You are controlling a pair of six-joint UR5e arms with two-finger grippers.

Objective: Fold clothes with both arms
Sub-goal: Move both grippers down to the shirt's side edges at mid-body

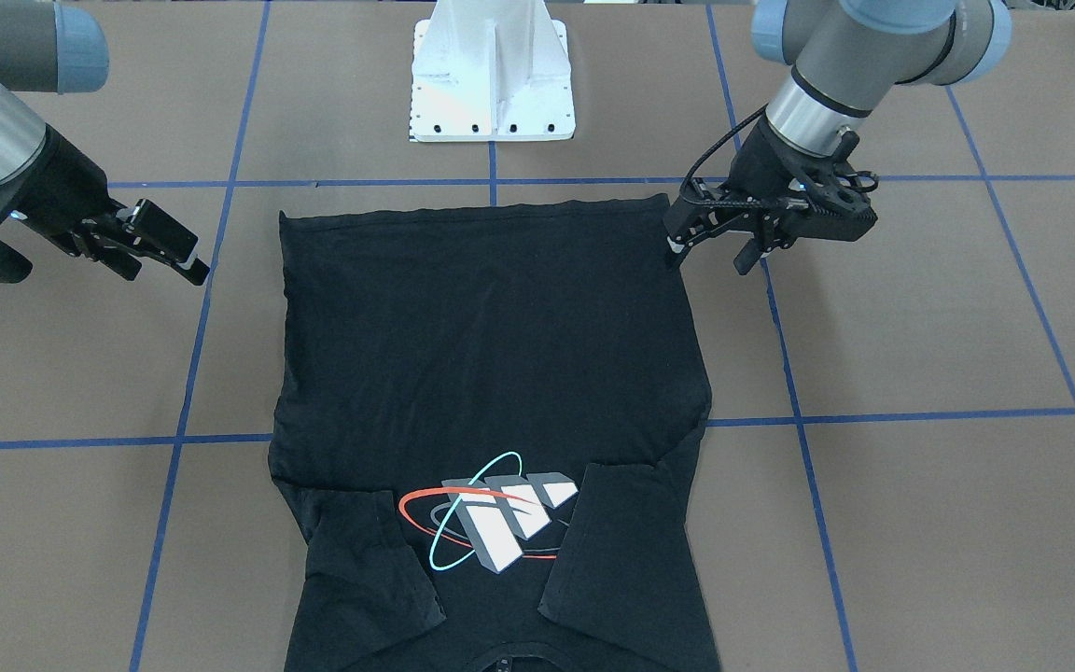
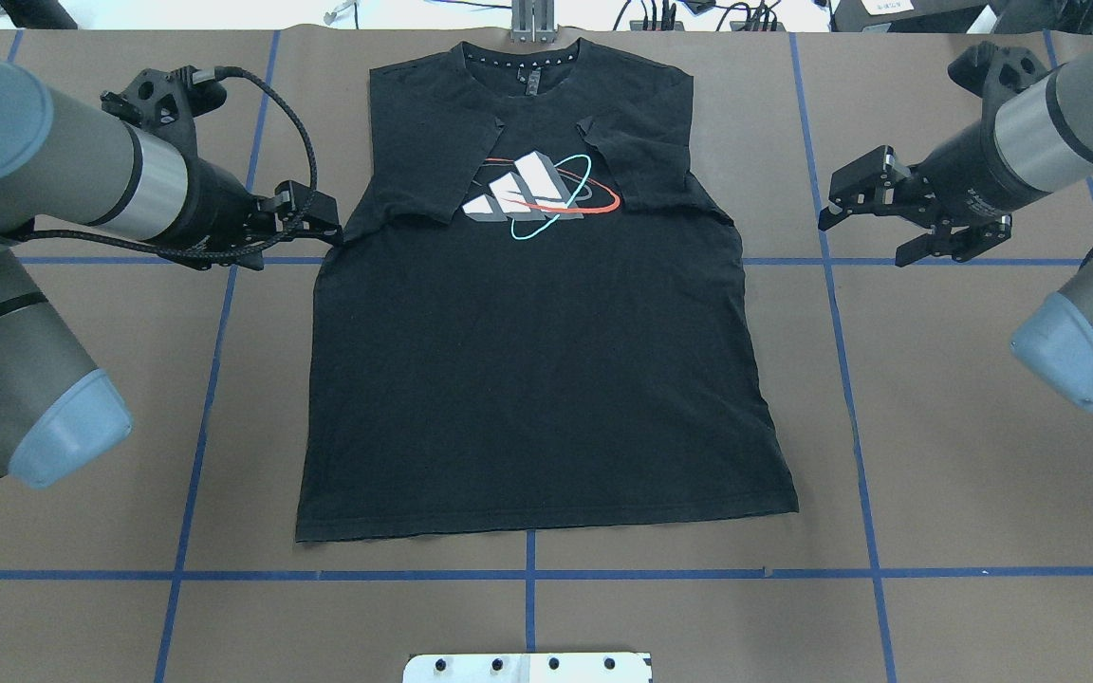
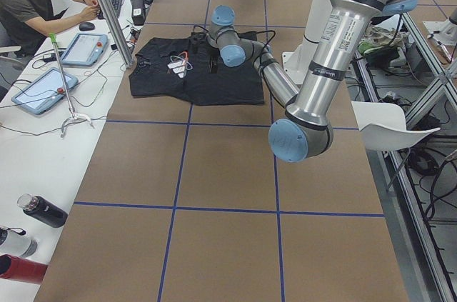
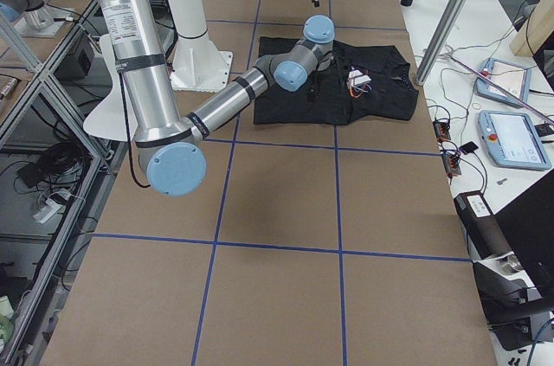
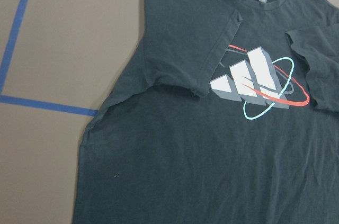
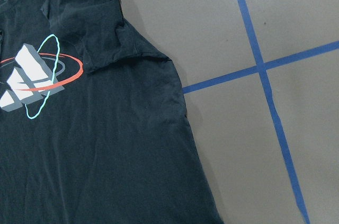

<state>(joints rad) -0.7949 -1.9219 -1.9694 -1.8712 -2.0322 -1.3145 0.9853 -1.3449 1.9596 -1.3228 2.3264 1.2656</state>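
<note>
Next, my right gripper moves to the black T-shirt's hem corner [image 1: 290,222] across from my left gripper and closes there.
The black T-shirt [image 2: 537,379] lies flat and print-up on the brown table, collar at the far edge, hem toward the robot's base. Both short sleeves are folded inward beside the block-and-rings print [image 2: 542,194]. My left gripper [image 2: 324,228] hovers open at the shirt's left edge near the folded sleeve, holding nothing; in the front-facing view this left gripper [image 1: 713,254] shows its fingers apart. My right gripper [image 2: 864,237] hangs open over bare table, well clear of the shirt's right edge. Both wrist views look down on the T-shirt [image 5: 201,155] [image 6: 95,144], with no fingers showing.
The white pedestal base [image 1: 493,84] stands just beyond the hem. Blue tape lines [image 2: 527,574] grid the brown table. Off the table's far side, a person [image 3: 28,2] sits at a white desk with tablets [image 3: 43,88] and bottles [image 3: 43,210].
</note>
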